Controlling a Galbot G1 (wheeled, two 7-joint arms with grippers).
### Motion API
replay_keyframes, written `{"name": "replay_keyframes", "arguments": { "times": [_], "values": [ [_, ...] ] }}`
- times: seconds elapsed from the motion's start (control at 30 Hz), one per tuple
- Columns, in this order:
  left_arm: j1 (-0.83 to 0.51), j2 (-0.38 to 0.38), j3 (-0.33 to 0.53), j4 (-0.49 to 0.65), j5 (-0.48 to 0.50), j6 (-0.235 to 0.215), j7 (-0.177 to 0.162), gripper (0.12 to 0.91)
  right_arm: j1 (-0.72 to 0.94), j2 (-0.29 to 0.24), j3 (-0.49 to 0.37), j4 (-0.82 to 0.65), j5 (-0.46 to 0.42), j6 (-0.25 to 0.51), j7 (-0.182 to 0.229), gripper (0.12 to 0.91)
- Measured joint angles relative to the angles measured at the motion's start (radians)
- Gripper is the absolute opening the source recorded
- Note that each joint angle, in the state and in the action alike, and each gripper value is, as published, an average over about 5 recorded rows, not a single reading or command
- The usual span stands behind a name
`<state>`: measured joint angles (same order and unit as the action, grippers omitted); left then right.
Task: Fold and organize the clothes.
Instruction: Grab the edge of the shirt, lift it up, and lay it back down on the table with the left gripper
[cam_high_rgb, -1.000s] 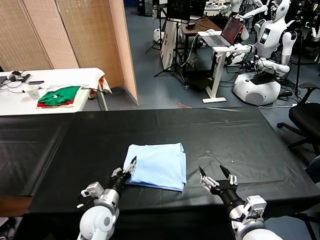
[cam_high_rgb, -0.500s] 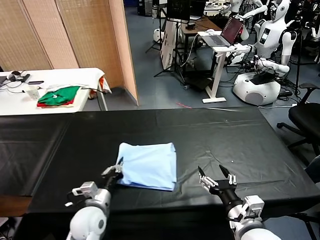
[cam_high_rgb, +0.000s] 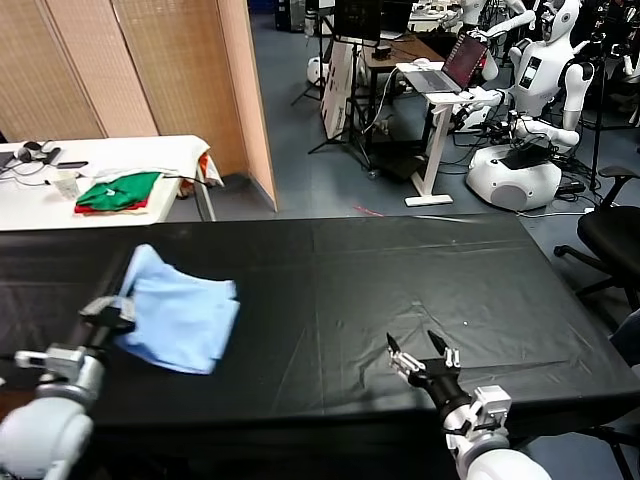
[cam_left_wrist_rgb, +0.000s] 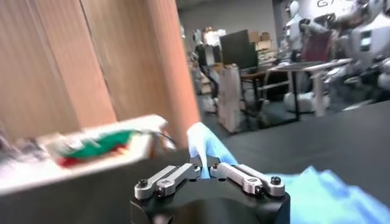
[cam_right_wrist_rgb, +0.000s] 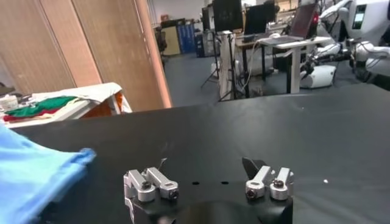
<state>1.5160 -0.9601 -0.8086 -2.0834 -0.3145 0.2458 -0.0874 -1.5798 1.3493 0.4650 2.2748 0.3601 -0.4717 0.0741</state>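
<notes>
Next, my left gripper releases the shirt on the black table's front part (cam_high_rgb: 237, 343), between my grippers.
The clothes, one folded pale-blue shirt (cam_high_rgb: 178, 313), lie on the left part of the black table (cam_high_rgb: 400, 270), one corner lifted. My left gripper (cam_high_rgb: 122, 305) is shut on that near-left edge of the shirt (cam_left_wrist_rgb: 198, 143); in the left wrist view a strip of blue cloth stands pinched between the closed jaws (cam_left_wrist_rgb: 205, 171). My right gripper (cam_high_rgb: 422, 356) hovers low over the table's front right with its fingers spread and nothing between them (cam_right_wrist_rgb: 207, 176). The shirt's edge (cam_right_wrist_rgb: 36, 170) also shows in the right wrist view.
A white side table (cam_high_rgb: 110, 160) at the back left carries folded green and red garments (cam_high_rgb: 118, 192). A wooden partition (cam_high_rgb: 150, 70) stands behind it. Robots, desks and a laptop (cam_high_rgb: 460, 65) fill the room beyond. An office chair (cam_high_rgb: 610, 235) stands at the right.
My left gripper has closed on the shirt's near-left edge and dragged it from the table's middle front to the left side. The right gripper has barely shifted.
</notes>
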Motion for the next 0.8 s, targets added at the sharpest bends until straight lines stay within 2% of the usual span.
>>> {"name": "replay_keyframes", "arguments": {
  "times": [0.1,0.2,0.33,0.4,0.63,0.7,0.8],
  "values": [
    [0.013,0.004,-0.017,-0.043,0.031,0.020,-0.023,0.177,-0.002,0.006,-0.009,-0.008,-0.008,0.001,0.000,0.907],
    [0.017,-0.031,0.014,-0.090,0.057,0.049,-0.048,0.177,-0.004,0.009,-0.009,-0.013,-0.012,0.002,0.000,0.907],
    [0.016,-0.128,0.115,-0.144,0.031,0.101,-0.083,0.177,-0.006,0.010,-0.002,-0.024,-0.013,0.002,0.000,0.907],
    [0.012,-0.195,0.183,-0.155,0.033,0.116,-0.089,0.177,-0.005,0.012,-0.001,-0.029,-0.012,0.003,-0.001,0.907],
    [-0.025,-0.422,0.403,-0.081,0.151,0.101,-0.081,0.177,0.012,0.014,-0.005,-0.043,0.024,-0.006,-0.004,0.907],
    [-0.028,-0.464,0.446,-0.057,0.183,0.095,-0.067,0.177,0.020,0.009,-0.006,-0.047,0.053,-0.018,-0.004,0.907],
    [-0.021,-0.497,0.492,-0.038,0.210,0.081,-0.031,0.227,0.035,-0.003,-0.011,-0.054,0.113,-0.049,-0.001,0.907]
  ]
}}
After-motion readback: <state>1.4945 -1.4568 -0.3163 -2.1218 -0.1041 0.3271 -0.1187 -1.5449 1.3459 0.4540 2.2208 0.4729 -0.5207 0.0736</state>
